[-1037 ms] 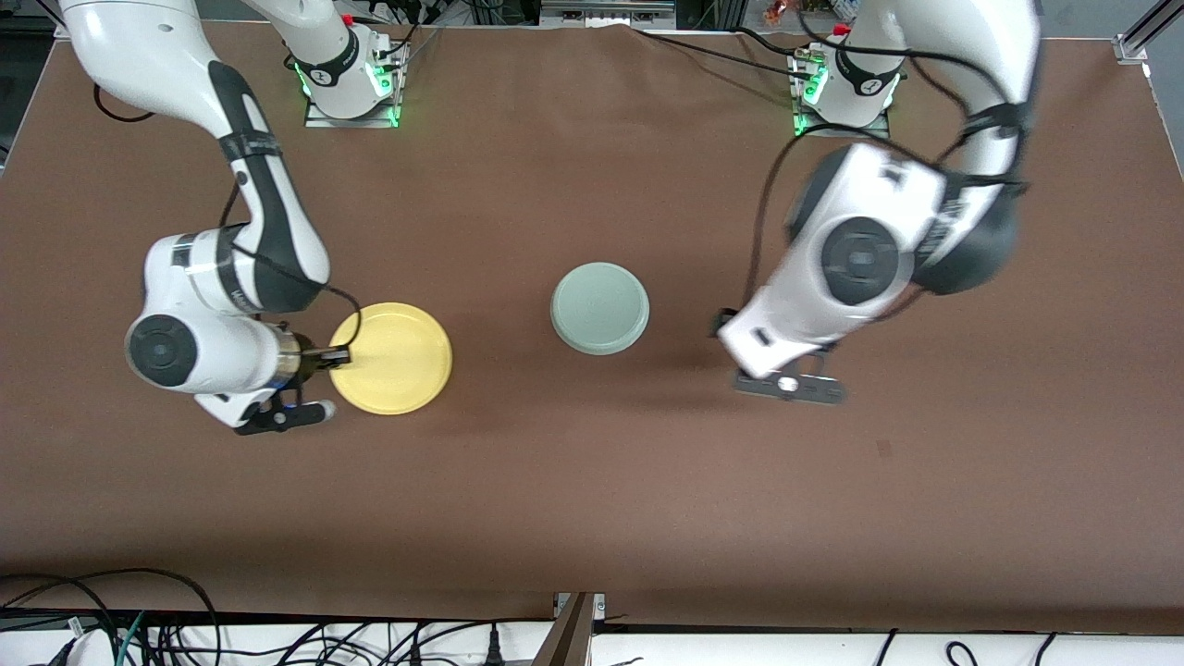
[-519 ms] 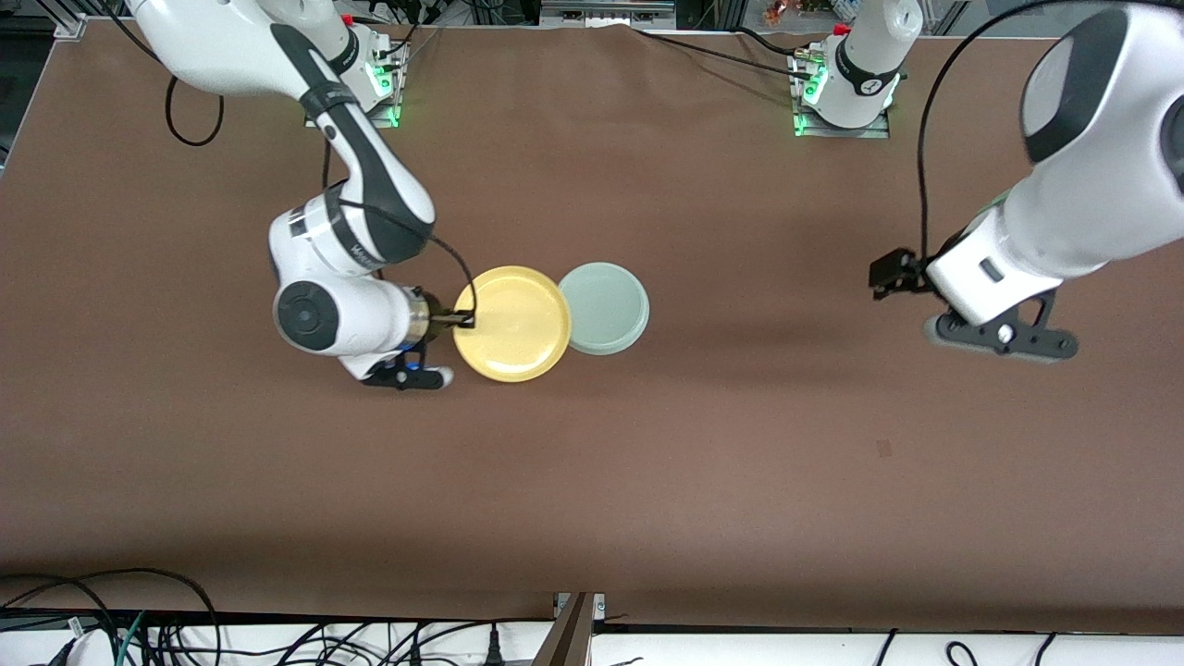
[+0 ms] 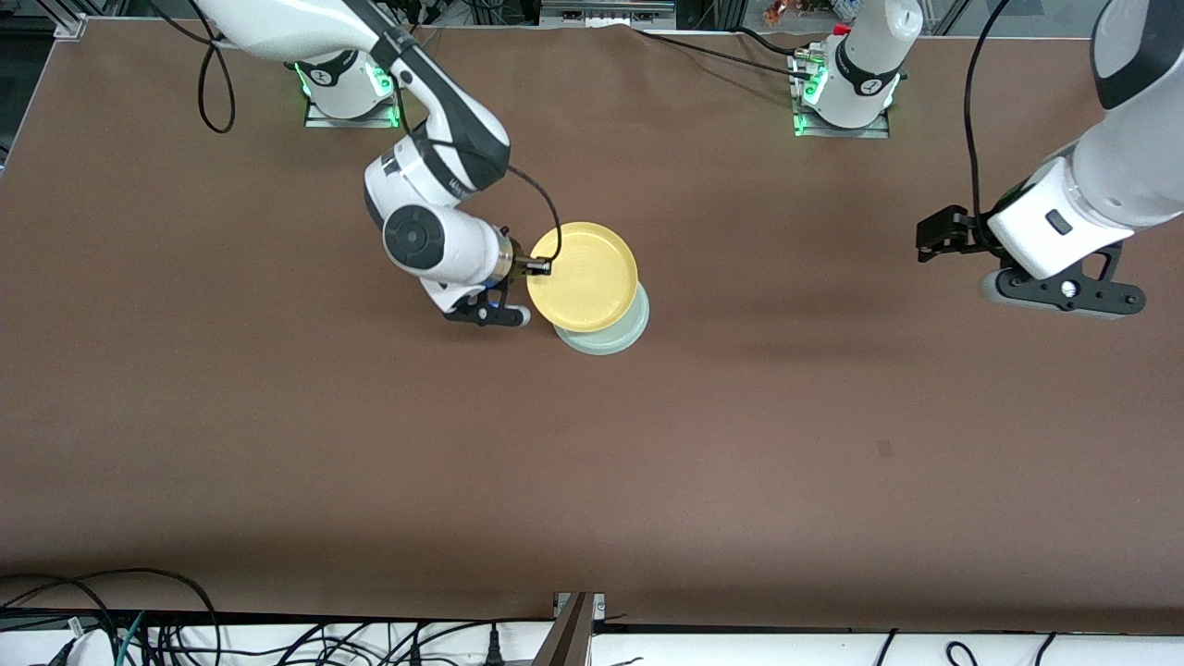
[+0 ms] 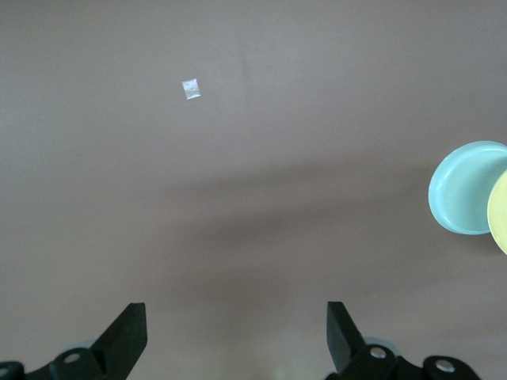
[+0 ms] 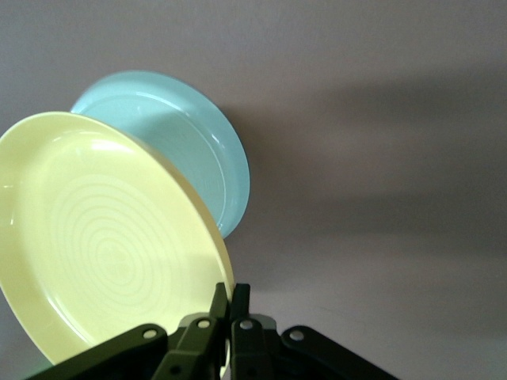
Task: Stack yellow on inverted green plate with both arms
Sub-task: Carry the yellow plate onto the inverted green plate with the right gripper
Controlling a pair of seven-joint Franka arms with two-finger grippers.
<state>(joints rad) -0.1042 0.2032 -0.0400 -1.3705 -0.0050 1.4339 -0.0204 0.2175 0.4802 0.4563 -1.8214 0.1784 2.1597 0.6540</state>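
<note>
Next, my right gripper lets go of the yellow plate squarely over the middle of the upside-down green plate (image 3: 601,298) (image 5: 159,161).
The bright yellow plate (image 3: 583,277) is held up in the air by my right gripper (image 3: 539,266), which is shut on its rim. It hangs over the pale mint-green plate (image 3: 610,333), which lies right side up on the table and is mostly hidden under it. In the right wrist view the yellow plate (image 5: 95,237) is pinched at its rim by my right gripper (image 5: 231,299), with the green plate (image 5: 194,150) below it. My left gripper (image 3: 934,236) is open and empty over the left arm's end of the table. The left wrist view shows my left gripper (image 4: 236,332) open, and the green plate (image 4: 463,190) and the yellow plate's edge (image 4: 499,214) at a distance.
The brown table (image 3: 592,462) has a small pale mark (image 3: 884,449) toward the front camera, which also shows in the left wrist view (image 4: 190,89). Cables lie along the table's front edge. The arm bases stand at the table's back edge.
My right gripper has carried the yellow plate from the right arm's end of the table to over the green plate. My left arm has drawn back toward its own end and risen.
</note>
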